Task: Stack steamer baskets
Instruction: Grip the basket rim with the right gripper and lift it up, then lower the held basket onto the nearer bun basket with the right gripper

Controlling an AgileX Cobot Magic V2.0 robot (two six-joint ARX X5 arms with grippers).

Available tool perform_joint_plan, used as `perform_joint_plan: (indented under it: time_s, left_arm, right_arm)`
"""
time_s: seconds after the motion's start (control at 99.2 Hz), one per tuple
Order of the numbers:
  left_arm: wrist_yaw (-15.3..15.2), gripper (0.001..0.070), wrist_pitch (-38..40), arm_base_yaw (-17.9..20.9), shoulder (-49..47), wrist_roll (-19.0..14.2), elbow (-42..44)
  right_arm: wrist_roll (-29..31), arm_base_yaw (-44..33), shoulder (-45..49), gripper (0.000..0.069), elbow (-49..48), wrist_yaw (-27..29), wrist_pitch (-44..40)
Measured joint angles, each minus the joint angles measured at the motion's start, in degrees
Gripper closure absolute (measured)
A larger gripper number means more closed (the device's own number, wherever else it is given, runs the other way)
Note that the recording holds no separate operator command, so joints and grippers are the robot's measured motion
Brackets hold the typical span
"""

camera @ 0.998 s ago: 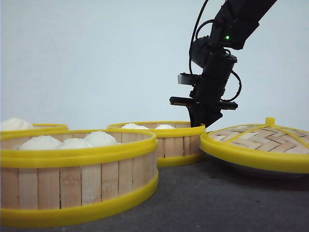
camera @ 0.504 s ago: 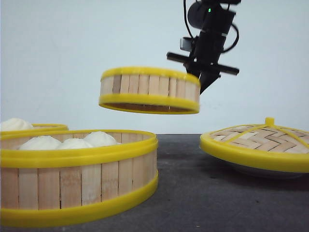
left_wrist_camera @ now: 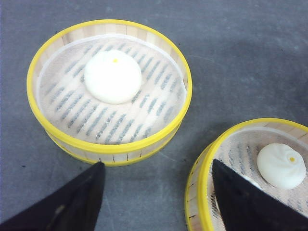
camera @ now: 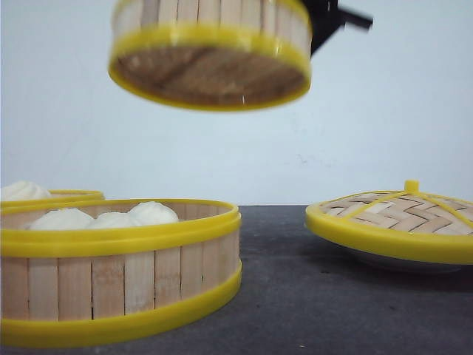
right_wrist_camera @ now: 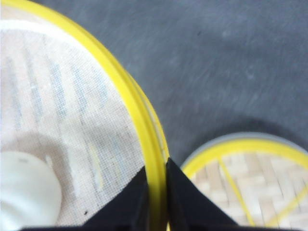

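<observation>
The robot's right gripper needs to release the steamer basket, which hangs high in the air now, on top of the near basket holding several white buns (camera: 87, 222).
My right gripper (right_wrist_camera: 156, 168) is shut on the yellow rim of a steamer basket (right_wrist_camera: 72, 110), one finger inside the wall and one outside. That steamer basket (camera: 211, 52) hangs high in the air, its slatted underside showing, with the right gripper (camera: 319, 31) at its right edge. A second basket (camera: 118, 274) holding white buns stands on the table below at the near left. The rim of a third (camera: 55, 195) shows behind it. My left gripper (left_wrist_camera: 156, 166) is open above bare table between a one-bun basket (left_wrist_camera: 53, 120) and another basket (left_wrist_camera: 204, 192).
A domed woven lid (camera: 395, 218) with a yellow rim and knob rests on a shallow white plate (camera: 399, 262) at the right. The lid (right_wrist_camera: 250, 183) also shows beneath the right gripper. The tabletop (camera: 310, 310) is dark grey.
The right gripper, at the basket's rim on the table a second ago, has lifted the basket high and brought it left, nearer the camera. The other baskets and the lid stayed put.
</observation>
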Motion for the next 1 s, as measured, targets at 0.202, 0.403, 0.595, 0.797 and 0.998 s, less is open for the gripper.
perform_joint_plan:
  time_s: [0.202, 0.403, 0.595, 0.797, 0.998]
  left_arm:
    - [0.00, 0.0282, 0.02, 0.00, 0.00, 0.00, 0.00]
    - [0.00, 0.0282, 0.00, 0.00, 0.00, 0.00, 0.00]
    - [0.00, 0.0282, 0.02, 0.02, 0.00, -0.02, 0.00]
    - [0.02, 0.0282, 0.02, 0.00, 0.00, 0.00, 0.00]
    - [0.02, 0.0282, 0.02, 0.00, 0.00, 0.00, 0.00]
  right_arm:
    - [-0.55, 4.72, -8.57, 0.0666, -12.35, 3.50, 6.36]
    - [-0.63, 8.04, -17.49, 0.0666, -30.08, 2.69, 18.49]
    - [-1.84, 10.16, -17.35, 0.0666, -39.30, 2.27, 28.11]
    - [-2.25, 13.09, -14.69, 0.0666, -42.42, 2.38, 35.89]
    - [-2.23, 15.32, -11.43, 0.0666, -42.42, 2.27, 40.92]
